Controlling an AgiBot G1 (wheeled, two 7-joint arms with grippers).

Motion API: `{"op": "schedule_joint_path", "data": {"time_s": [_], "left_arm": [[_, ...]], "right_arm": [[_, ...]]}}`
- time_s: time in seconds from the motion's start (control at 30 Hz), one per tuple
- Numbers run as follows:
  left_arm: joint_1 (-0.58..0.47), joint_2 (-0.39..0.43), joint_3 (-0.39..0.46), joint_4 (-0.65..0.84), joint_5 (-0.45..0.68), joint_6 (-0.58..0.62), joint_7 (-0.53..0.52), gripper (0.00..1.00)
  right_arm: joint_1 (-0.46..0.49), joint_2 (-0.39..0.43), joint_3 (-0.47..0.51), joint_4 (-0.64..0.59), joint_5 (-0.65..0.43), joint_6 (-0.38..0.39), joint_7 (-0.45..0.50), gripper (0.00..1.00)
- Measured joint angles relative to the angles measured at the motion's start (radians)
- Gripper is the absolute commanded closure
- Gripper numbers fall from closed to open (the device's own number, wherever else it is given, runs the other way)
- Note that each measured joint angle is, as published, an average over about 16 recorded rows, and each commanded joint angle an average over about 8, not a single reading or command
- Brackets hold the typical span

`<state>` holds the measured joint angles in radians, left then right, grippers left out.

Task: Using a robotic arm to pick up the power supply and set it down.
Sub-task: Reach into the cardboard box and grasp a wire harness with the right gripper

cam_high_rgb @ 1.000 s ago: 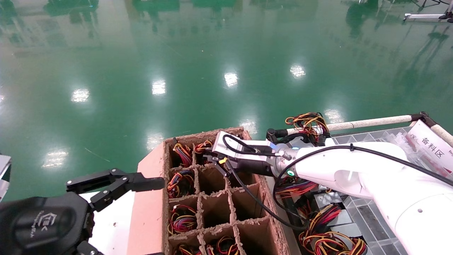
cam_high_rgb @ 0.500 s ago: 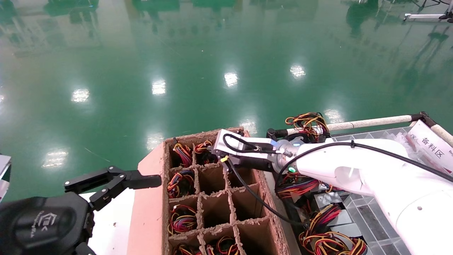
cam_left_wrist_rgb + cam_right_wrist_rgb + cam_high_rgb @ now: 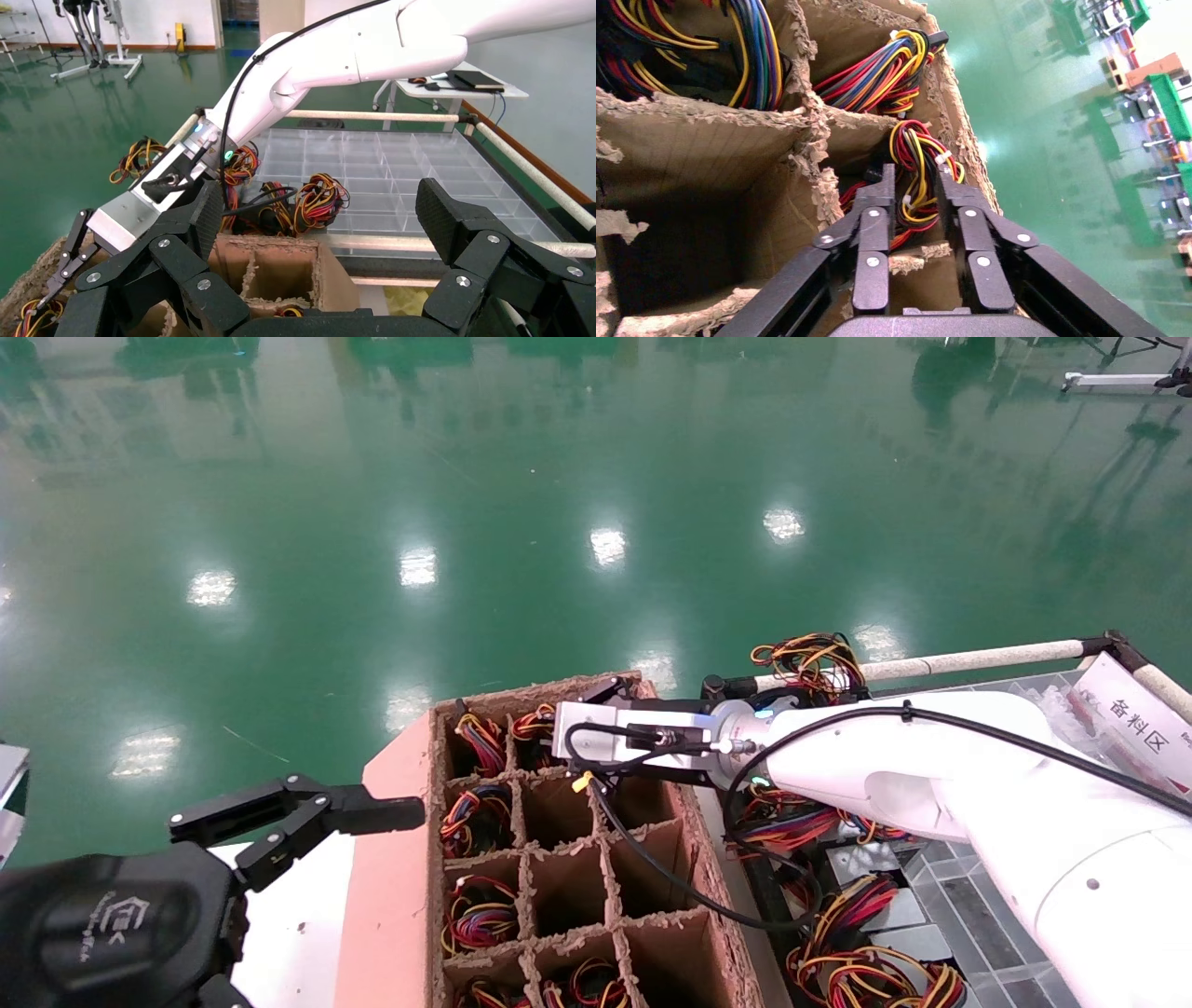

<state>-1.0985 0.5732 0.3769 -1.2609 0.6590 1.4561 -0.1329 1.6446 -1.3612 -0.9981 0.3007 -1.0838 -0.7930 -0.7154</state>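
Observation:
The wire bundle's side by the side of the box sits outside the narrow gap of my right gripper, so I will open and close around that side [image 3: 953, 163] of the bundle before I lift it.
A brown cardboard divider box [image 3: 605, 882] has power supplies in several cells, showing as coils of red, yellow and black wire [image 3: 478, 740]. My right gripper [image 3: 603, 689] reaches over the middle cell of the box's far row. In the right wrist view the right gripper [image 3: 914, 184] is open by a narrow gap above that cell. That cell's power supply [image 3: 921, 149] shows as a wire bundle between the fingers. Its grey box is hidden. My left gripper [image 3: 326, 831] is parked wide open at the box's left side, and the left gripper [image 3: 320, 210] holds nothing.
A clear compartment tray [image 3: 968, 696] on the right carries more power supplies [image 3: 861, 966], with a padded rail [image 3: 978, 660] and a white sign [image 3: 1141, 724] along it. The right arm's black cable [image 3: 670, 877] hangs over the box. Green floor lies beyond.
The right wrist has turned but barely shifted, and its fingers are still over the same far middle cell. The left arm barely moved.

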Motion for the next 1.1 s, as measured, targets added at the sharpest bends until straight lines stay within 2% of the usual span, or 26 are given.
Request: {"op": "schedule_joint_path", "data": {"time_s": [0.23,0.27,0.47,0.5,0.53,1.1], "left_arm": [[0.0,0.0,0.0,0.0,0.0,0.0,0.0,0.0],[0.0,0.0,0.0,0.0,0.0,0.0,0.0,0.0],[0.0,0.0,0.0,0.0,0.0,0.0,0.0,0.0],[0.0,0.0,0.0,0.0,0.0,0.0,0.0,0.0],[0.0,0.0,0.0,0.0,0.0,0.0,0.0,0.0],[0.0,0.0,0.0,0.0,0.0,0.0,0.0,0.0]], "right_arm": [[-0.003,0.0,-0.018,0.005,0.027,0.021,-0.04,0.02],[-0.004,0.0,-0.02,0.005,0.03,0.024,-0.045,0.1],[-0.007,0.001,-0.033,0.006,0.056,0.036,-0.071,0.84],[-0.008,0.001,-0.035,0.006,0.061,0.037,-0.075,0.95],[-0.009,0.001,-0.037,0.007,0.065,0.037,-0.078,1.0],[-0.026,0.002,-0.071,-0.001,0.131,0.062,-0.125,1.0]]}}
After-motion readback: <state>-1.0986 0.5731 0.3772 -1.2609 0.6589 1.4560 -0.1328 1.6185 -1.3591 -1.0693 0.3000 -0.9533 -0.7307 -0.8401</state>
